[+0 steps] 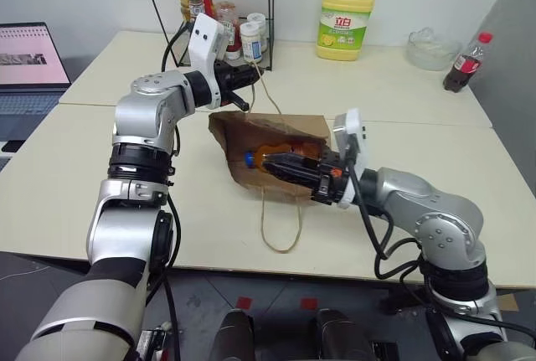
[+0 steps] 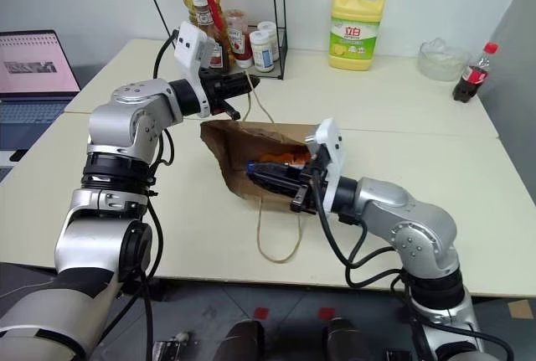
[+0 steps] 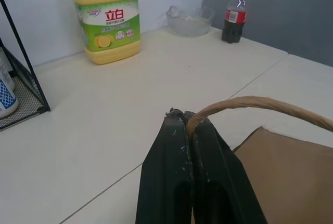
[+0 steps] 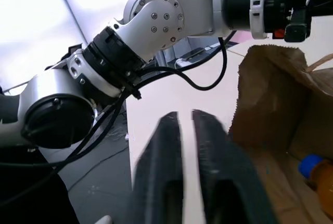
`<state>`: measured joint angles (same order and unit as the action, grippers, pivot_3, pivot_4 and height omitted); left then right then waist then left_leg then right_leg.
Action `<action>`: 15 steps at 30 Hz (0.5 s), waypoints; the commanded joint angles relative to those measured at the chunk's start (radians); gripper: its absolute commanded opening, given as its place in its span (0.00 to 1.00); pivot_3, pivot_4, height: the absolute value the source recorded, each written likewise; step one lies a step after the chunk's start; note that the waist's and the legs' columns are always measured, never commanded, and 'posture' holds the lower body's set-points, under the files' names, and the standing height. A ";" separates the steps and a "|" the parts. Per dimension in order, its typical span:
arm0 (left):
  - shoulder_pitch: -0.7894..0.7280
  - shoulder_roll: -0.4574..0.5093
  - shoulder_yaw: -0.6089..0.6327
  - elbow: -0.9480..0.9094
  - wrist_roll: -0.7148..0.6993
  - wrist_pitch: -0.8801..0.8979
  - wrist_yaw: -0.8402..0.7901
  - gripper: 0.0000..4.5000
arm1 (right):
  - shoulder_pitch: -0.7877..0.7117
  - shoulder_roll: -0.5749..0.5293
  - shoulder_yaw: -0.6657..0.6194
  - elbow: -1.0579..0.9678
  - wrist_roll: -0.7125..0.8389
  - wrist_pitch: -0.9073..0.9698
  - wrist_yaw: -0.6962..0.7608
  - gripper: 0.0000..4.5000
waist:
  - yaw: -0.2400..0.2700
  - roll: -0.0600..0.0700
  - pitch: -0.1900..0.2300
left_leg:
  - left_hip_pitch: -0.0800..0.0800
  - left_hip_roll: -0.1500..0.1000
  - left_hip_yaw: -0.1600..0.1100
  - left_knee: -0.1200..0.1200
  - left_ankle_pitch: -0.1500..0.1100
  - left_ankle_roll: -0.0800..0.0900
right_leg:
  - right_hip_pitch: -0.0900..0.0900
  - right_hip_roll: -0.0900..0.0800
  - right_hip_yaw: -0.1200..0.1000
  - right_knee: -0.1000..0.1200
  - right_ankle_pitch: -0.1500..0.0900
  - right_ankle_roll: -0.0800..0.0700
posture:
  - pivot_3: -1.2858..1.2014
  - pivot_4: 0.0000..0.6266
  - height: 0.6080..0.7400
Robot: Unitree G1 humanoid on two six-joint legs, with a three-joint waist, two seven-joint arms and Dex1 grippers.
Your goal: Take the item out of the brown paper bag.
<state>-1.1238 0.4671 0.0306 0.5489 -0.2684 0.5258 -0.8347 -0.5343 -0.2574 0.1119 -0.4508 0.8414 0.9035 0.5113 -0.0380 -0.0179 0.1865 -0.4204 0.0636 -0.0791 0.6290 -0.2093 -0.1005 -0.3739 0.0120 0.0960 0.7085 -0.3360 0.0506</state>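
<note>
My right gripper's slightly parted fingers are above the orange drink bottle, so next I turn that gripper down into the bag, open it wider and grip the bottle's middle [image 1: 302, 151].
The brown paper bag [image 1: 251, 131] lies on its side on the table, mouth toward me, held up by one string handle. My left gripper [image 1: 247, 76] is shut on that tan handle [image 3: 260, 103] above the bag's far edge. Inside the mouth lies the item, an orange drink bottle [image 1: 270, 152] with a blue cap [image 4: 312, 166]. My right gripper [image 1: 272, 162] points left across the bag's mouth, above the bottle. Its fingers [image 4: 161, 146] are still slightly apart with nothing between them, and the bottle sits off to their side.
The bag's second handle [image 1: 280, 223] loops toward the table's front edge. At the back stand a yellow detergent jug [image 1: 347, 18], a glass bowl [image 1: 431, 49], a cola bottle [image 1: 466, 64] and a wire rack of jars [image 1: 226, 26]. A laptop [image 1: 29, 64] sits far left.
</note>
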 commanded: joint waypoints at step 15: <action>-0.021 0.007 0.011 -0.050 -0.004 -0.010 -0.004 0.00 | -0.136 0.037 0.235 0.468 -0.582 -0.449 0.027 0.00 | -0.013 0.000 0.000 | 0.000 0.000 0.000 -0.001 0.000 0.000 | -0.001 0.000 0.000 0.001 0.000 0.000 | 0.52 0.24 1.00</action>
<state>-1.1252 0.4665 0.0303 0.5464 -0.2674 0.5209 -0.8388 -0.6398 -0.2210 0.3398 0.0208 0.3138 0.5051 0.5536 -0.0510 -0.0178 0.1865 -0.4206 0.0638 -0.0791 0.6283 -0.2093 -0.1005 -0.3757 0.0122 0.0958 0.7094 -0.3361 0.0506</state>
